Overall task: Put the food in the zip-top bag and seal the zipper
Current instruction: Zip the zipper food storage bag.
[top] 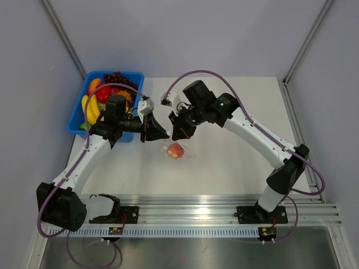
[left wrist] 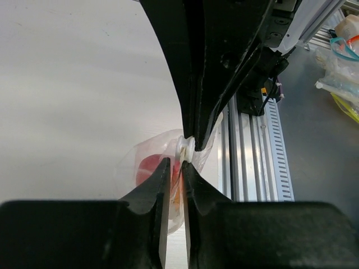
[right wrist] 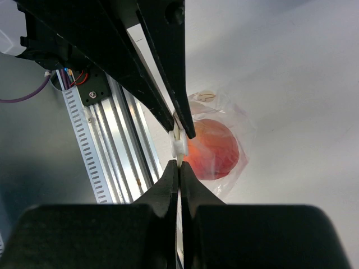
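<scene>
My right gripper should open, as it pinches the zipper under the white slider, then take the slider itself [right wrist: 179,145] and pull it along while my left gripper holds.
The peach [top: 176,150] sits inside the see-through zip-top bag [top: 187,150] at the table's middle. It also shows through the plastic in the left wrist view [left wrist: 147,168] and the right wrist view [right wrist: 214,148]. My left gripper [top: 161,134] and right gripper [top: 178,134] meet tip to tip just above the bag. In the left wrist view my left gripper [left wrist: 175,166] is shut on the bag's mouth edge. In the right wrist view my right gripper [right wrist: 179,164] is shut on the zipper strip, right under a white slider [right wrist: 178,145].
A blue plastic bin [top: 77,115] at the back left holds yellow bananas [top: 88,109], dark grapes [top: 116,77] and other fruit. An aluminium rail [top: 196,216] runs along the table's near edge. Frame posts stand at the back corners.
</scene>
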